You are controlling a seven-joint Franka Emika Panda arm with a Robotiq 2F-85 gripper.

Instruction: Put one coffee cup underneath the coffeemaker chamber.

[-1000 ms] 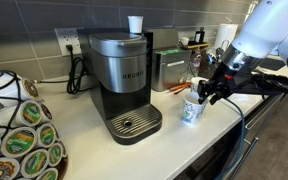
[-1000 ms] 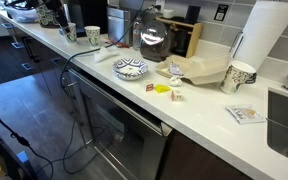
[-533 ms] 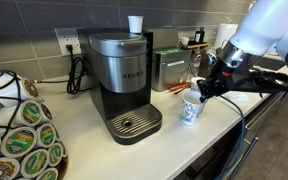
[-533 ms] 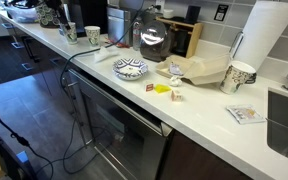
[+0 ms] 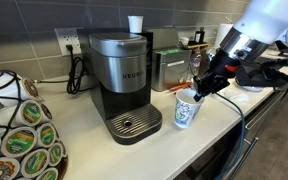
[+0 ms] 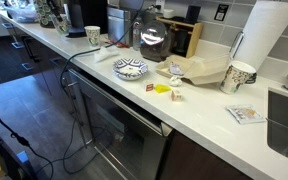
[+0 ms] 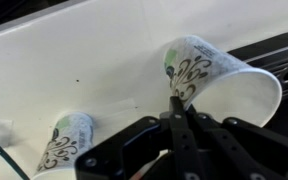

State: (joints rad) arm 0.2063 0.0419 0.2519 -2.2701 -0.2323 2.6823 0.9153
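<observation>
Next, I release the coffee cup on the black drip tray (image 5: 141, 119) at the coffeemaker's foot.
The coffee cup (image 5: 186, 112), white with a blue-green pattern, is just right of the black and silver coffeemaker (image 5: 124, 70) and its rectangular drip tray (image 5: 134, 124). My gripper (image 5: 197, 92) comes in from the right and is shut on the cup's rim. In the wrist view my fingers (image 7: 179, 105) pinch the wall of the tilted cup (image 7: 199, 68) over the white counter. In an exterior view the cup (image 6: 92, 35) is small and far off.
A plain white cup (image 5: 135, 24) stands on top of the coffeemaker. A steel boxy appliance (image 5: 169, 70) stands behind the cup. A pod carousel (image 5: 19, 135) is at the left. Another patterned cup (image 7: 69, 142) is near my fingers. A bowl (image 6: 130, 68) and paper cup (image 6: 239, 76) sit along the counter.
My gripper and the coffee cup have moved a little left toward the coffeemaker, and the cup now tilts.
</observation>
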